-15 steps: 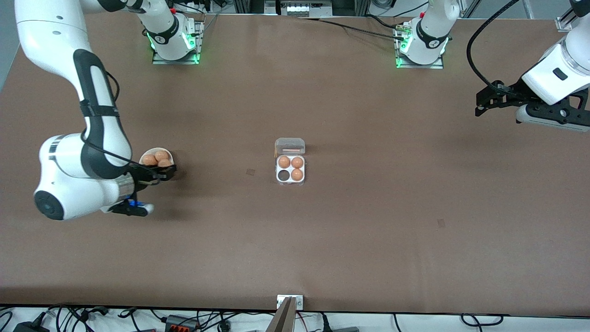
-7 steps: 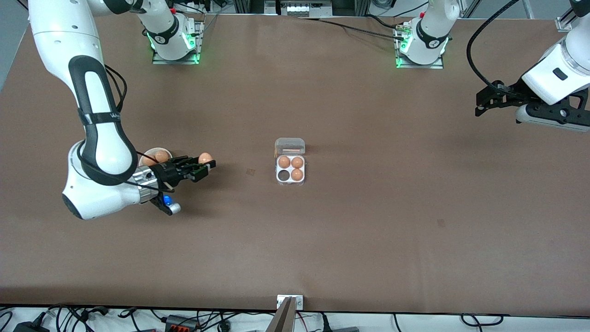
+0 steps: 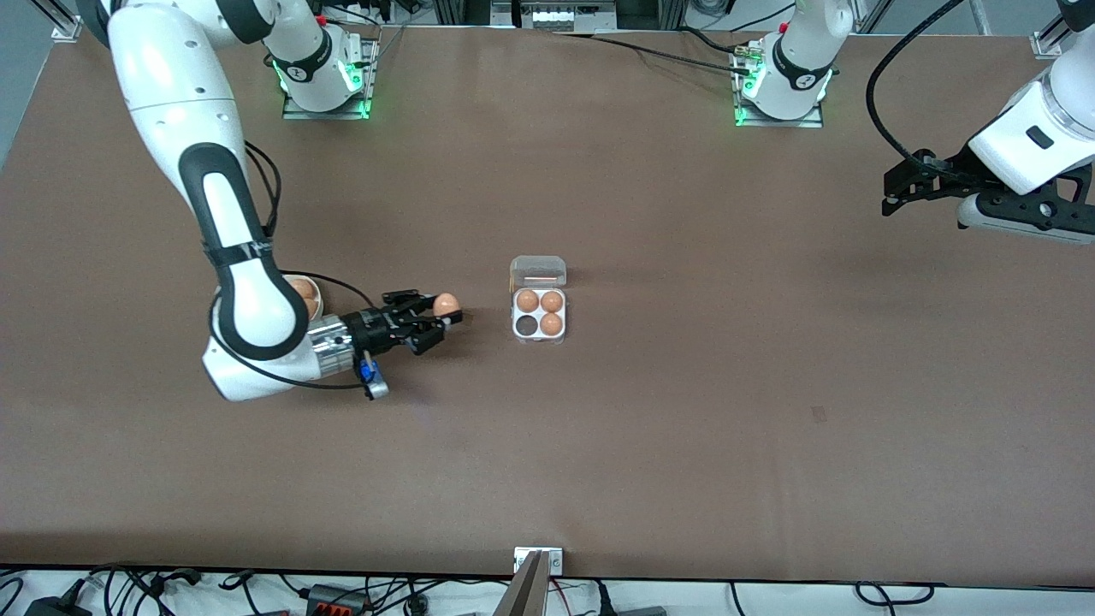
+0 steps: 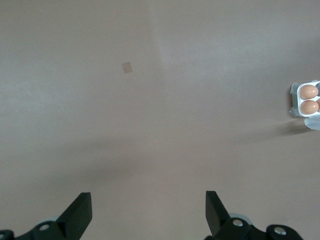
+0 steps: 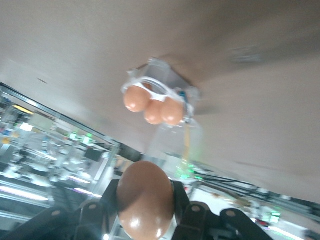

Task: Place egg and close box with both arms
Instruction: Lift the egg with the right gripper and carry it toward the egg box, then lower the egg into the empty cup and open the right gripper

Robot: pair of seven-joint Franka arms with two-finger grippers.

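I will release the orange-brown egg with my right gripper in the empty dark cell of the box's white tray (image 3: 526,325) (image 5: 156,87).
My right gripper (image 3: 444,313) is shut on the orange-brown egg (image 3: 445,304) and holds it above the table between the white bowl (image 3: 301,291) and the box (image 3: 539,315). The right wrist view shows the egg (image 5: 145,197) gripped between the jaws, with the box (image 5: 160,97) ahead. The box has a white tray with three eggs and one empty dark cell (image 3: 525,325) at the corner nearest the front camera, toward the right arm's end. Its clear lid (image 3: 538,271) lies open. My left gripper (image 3: 894,203) is open and empty, waiting high over the left arm's end of the table.
The white bowl holds more eggs and is partly hidden by the right arm. The box edge shows in the left wrist view (image 4: 306,100). A small dark mark (image 3: 464,319) is on the brown table between the gripper and the box.
My right gripper has lifted an egg out of the bowl and carried it toward the box. The left arm has not moved.
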